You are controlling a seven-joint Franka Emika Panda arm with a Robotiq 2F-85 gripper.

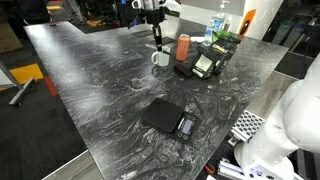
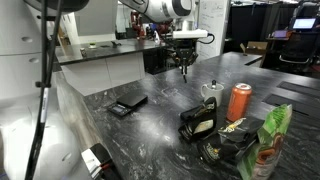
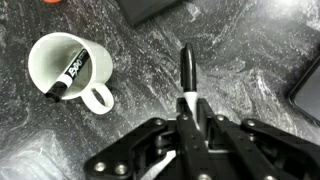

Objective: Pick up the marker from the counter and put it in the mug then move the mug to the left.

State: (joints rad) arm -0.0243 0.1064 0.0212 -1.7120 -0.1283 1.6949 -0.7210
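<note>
The robot's gripper will release the slim marker, now held over the dark veined counter, inside the white mug (image 1: 161,55) (image 3: 72,66), next to the black-and-white marker that already leans there.
My gripper (image 3: 188,118) is shut on a marker (image 3: 187,70) with a black cap and white body, which sticks out beyond the fingers over the dark veined counter (image 3: 250,50). The white mug (image 3: 98,97) stands upright to the left of the held marker in the wrist view, and a second black-and-white marker (image 3: 70,74) leans inside it. In both exterior views the gripper (image 1: 157,40) (image 2: 184,66) hangs above the counter (image 1: 100,90) (image 2: 160,120), close to the mug (image 1: 160,58) (image 2: 210,90).
A red-orange can (image 1: 183,47) (image 2: 239,102) stands next to the mug. Dark and green snack bags (image 1: 208,60) (image 2: 205,125) lie beside it. A flat black scale (image 1: 168,118) (image 2: 127,105) lies on the counter. A bottle (image 1: 218,25) stands at the back.
</note>
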